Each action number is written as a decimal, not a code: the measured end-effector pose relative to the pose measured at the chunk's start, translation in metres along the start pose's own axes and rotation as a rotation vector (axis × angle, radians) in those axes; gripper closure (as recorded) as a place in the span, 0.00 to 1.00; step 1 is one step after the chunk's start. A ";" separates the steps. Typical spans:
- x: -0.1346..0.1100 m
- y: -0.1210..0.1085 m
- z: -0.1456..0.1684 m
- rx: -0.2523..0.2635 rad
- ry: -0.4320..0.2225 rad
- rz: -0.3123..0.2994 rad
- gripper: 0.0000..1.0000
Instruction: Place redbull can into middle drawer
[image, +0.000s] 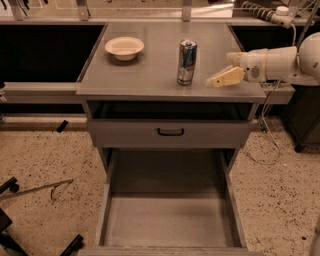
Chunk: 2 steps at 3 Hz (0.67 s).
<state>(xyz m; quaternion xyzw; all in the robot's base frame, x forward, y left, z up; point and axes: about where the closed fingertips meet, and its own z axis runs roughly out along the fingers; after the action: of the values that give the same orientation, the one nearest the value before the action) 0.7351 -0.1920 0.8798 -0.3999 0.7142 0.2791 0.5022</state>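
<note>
The robot's gripper should next go to the lower half (186, 72) of the redbull can and close there, below the middle of the can.
The redbull can (187, 62) stands upright on the grey cabinet top, right of centre. My gripper (223, 78) is to the right of the can, a short gap away and not touching it, just above the top's front right part. It points left toward the can and holds nothing. The middle drawer (170, 222) is pulled out wide below, and its flat grey floor is bare.
A shallow cream bowl (124, 48) sits at the back left of the cabinet top (145, 75). A shut drawer front with a small black handle (170, 132) is above the open drawer. A cable (267, 135) hangs at the right. Black stands (10, 220) rest on the speckled floor at the left.
</note>
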 end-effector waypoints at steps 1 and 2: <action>-0.007 -0.004 0.038 -0.048 -0.024 -0.021 0.00; -0.011 -0.006 0.064 -0.083 -0.043 -0.029 0.00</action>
<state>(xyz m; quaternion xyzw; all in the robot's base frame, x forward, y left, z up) 0.7743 -0.1406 0.8683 -0.4246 0.6852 0.3094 0.5044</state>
